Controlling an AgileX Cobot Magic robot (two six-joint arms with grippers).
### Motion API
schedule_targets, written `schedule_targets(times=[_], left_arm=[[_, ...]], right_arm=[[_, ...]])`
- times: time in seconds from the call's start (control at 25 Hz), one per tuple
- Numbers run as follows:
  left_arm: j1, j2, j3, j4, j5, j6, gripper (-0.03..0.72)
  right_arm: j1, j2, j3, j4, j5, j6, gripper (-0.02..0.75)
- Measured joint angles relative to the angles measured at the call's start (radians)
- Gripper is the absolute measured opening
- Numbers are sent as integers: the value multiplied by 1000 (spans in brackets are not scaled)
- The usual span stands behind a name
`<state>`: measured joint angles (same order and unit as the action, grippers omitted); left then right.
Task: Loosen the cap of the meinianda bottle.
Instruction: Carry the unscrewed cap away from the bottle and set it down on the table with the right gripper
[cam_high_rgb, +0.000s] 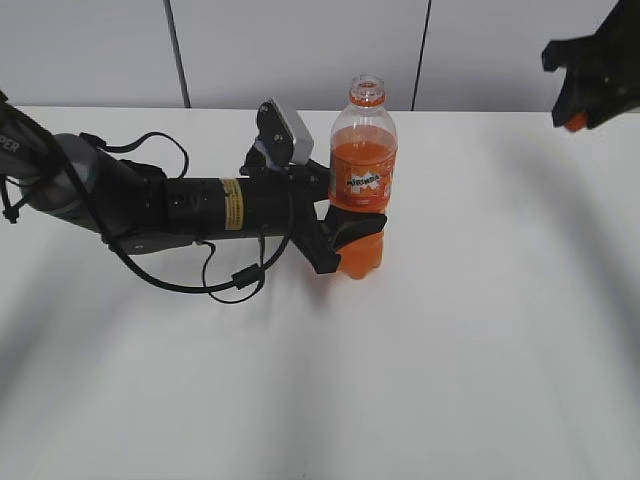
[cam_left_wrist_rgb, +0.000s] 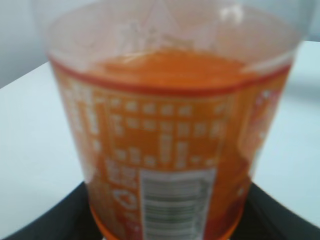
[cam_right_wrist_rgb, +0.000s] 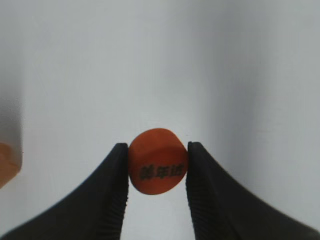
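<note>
The robot's right gripper should set the orange cap down on the open white table (cam_right_wrist_rgb: 133, 100) next to the meinianda bottle. The cap is raised, far from the bottle.
The meinianda bottle (cam_high_rgb: 363, 175) is held upright above the white table (cam_high_rgb: 480, 330), its mouth open with no cap on it. My left gripper (cam_high_rgb: 345, 235) is shut on the bottle's lower body; the left wrist view shows the bottle's orange label (cam_left_wrist_rgb: 165, 150) filling the frame between the black fingers. My right gripper (cam_high_rgb: 578, 118) is raised at the upper right, far from the bottle, and is shut on the orange cap (cam_right_wrist_rgb: 157, 161), which shows dark printed characters on its top. The cap shows as an orange spot in the exterior view (cam_high_rgb: 575, 122).
The left arm (cam_high_rgb: 150, 200) lies low across the left of the table with a looped black cable (cam_high_rgb: 235, 280) in front of it. A grey panelled wall (cam_high_rgb: 300, 50) runs behind the table's far edge.
</note>
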<state>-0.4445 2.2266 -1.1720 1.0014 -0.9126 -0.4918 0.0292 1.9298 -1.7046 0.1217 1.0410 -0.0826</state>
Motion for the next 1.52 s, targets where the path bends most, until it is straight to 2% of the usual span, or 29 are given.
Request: schedule_targets(times=[0.36,0.92,1.36,1.44,1.52], left_arm=[[0,0,0,0,0,0,415],[0,0,0,0,0,0,415],[0,0,0,0,0,0,415],[0,0,0,0,0,0,415],[0,0,0,0,0,0,415]], right_arm=[[-3,157,181,4,-108,-10,270],[-3,237,190,3,-226,-12,270],[-3,251,190,-3,-234,-12,270],[-3,251,190,-3,-234,-13,279],[-3,251,190,-3,-234,-13,327]])
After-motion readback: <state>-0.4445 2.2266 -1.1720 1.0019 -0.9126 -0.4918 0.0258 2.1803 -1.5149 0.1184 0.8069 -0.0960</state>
